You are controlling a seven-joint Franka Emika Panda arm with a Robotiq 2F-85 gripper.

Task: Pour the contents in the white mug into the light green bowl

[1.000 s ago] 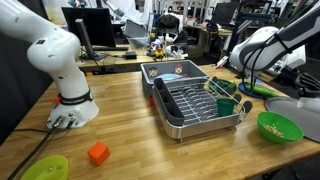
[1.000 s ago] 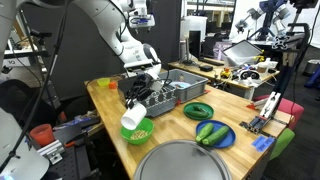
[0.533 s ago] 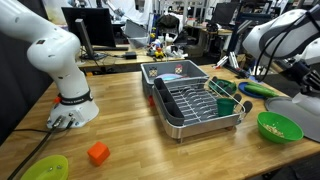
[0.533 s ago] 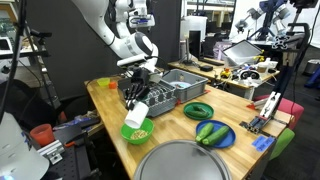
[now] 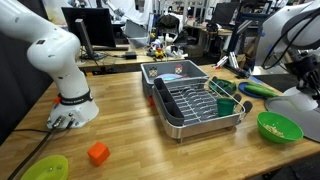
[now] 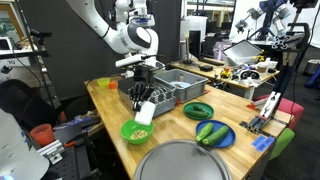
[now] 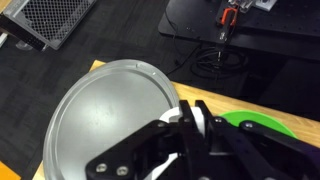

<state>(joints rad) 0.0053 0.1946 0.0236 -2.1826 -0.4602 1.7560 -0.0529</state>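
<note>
The robot's gripper will release the white mug on the table [image 5: 248, 105] between the dish rack and the light green bowl. The mug is tilted just above and beyond the bowl.
In an exterior view my gripper [image 6: 143, 98] is shut on the white mug [image 6: 146, 110] and holds it tilted, just above and a little beyond the light green bowl [image 6: 137, 131]. The bowl sits near the table's front edge with pale tan bits in it. It also shows in the other exterior view [image 5: 278, 126], where the arm leaves the frame at the right and the mug shows at the edge. In the wrist view the black fingers [image 7: 168, 140] clamp the mug's white wall [image 7: 197, 122], and the bowl's green rim [image 7: 256, 123] lies just beyond.
A metal dish rack [image 5: 190, 100] holds a small dark green cup [image 5: 226, 105]. A large grey round lid [image 7: 105, 115] lies beside the bowl. An orange block [image 5: 97, 153] and a lime-green dish [image 5: 45, 168] sit at the front. A blue plate of green vegetables [image 6: 213, 133] is nearby.
My gripper has carried the tilted mug a little sideways. The arm has swung further to the right in an exterior view.
</note>
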